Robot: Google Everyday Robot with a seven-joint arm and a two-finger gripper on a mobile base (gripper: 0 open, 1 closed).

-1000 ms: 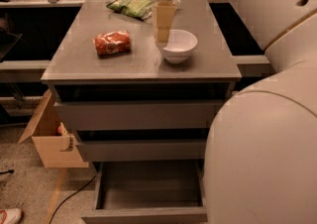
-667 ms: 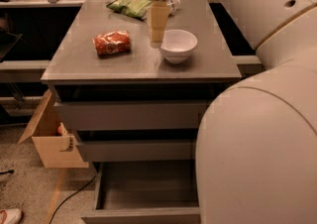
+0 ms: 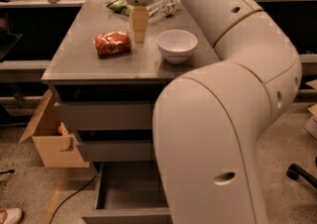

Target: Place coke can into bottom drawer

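Observation:
The coke can has to be lifted toward the bottom drawer, so my gripper should next move to the coke can's middle [image 3: 113,42] and close there.
The coke can [image 3: 112,43] lies on its side on the grey cabinet top [image 3: 79,59], left of centre. My gripper [image 3: 139,37] hangs from the white arm just right of the can, between it and the white bowl [image 3: 177,44], with its tip well above the cabinet top. It holds nothing that I can see. The bottom drawer [image 3: 126,196] is pulled out below, showing its grey interior; my arm covers its right part. The two drawers above it are pushed in.
A green snack bag [image 3: 118,5] and a clear plastic bottle [image 3: 164,6] lie at the back of the cabinet top. A cardboard box [image 3: 49,136] stands on the floor to the left. My large white arm [image 3: 223,119] fills the right side.
My gripper has moved left, from beside the bowl's left rim towards the coke can. The can, bowl and drawer have not moved.

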